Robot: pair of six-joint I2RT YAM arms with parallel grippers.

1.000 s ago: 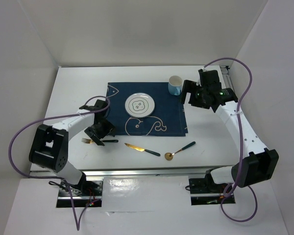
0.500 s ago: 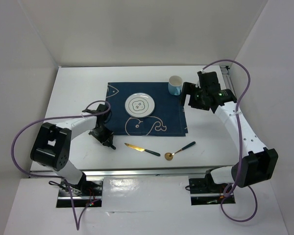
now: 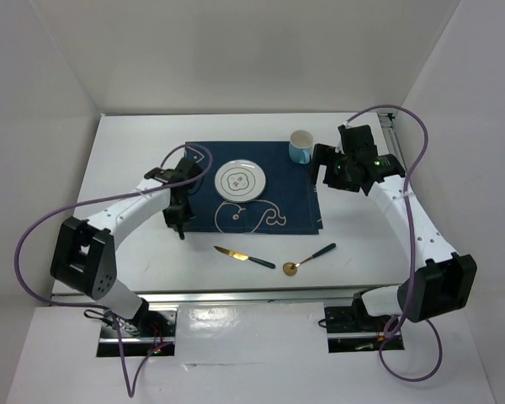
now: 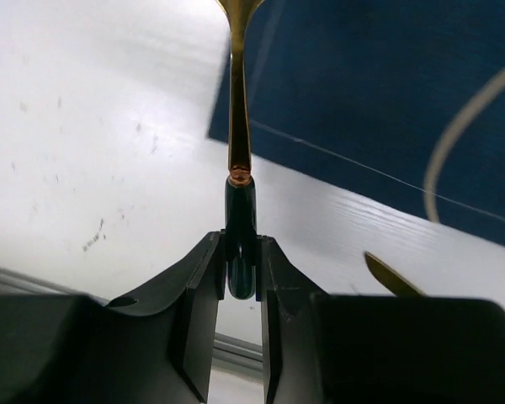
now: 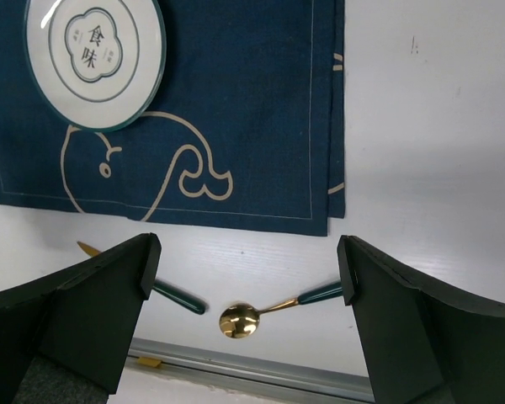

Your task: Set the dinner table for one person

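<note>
I will use my left gripper to set the gold fork down on the navy placemat [image 3: 200, 186], beside the white plate and opposite the cup's side.
My left gripper [image 3: 179, 220] is shut on the dark green handle of a gold fork [image 4: 238, 135]. In the left wrist view the fork's stem runs away from the jaws, above the dinner table [image 3: 126, 160] and the left edge of the navy placemat [image 3: 261, 198]. On the placemat lie a white plate [image 3: 240, 180] and a cup [image 3: 300, 146] at its far right corner. A gold knife [image 3: 244, 257] and a gold spoon [image 3: 307, 259], both green-handled, lie on the table in front of the placemat. My right gripper [image 3: 324, 167] hangs open and empty beside the cup.
A metal rail [image 3: 252, 295] runs along the table's near edge. White walls close in the back and both sides. From the right wrist view I look down on the plate [image 5: 93, 55], the spoon [image 5: 246, 320] and the knife's handle [image 5: 178, 299].
My left gripper closed on the fork near the table's front left, lifted it off the table and carried it back and right to the placemat's left edge. The right arm barely moved.
</note>
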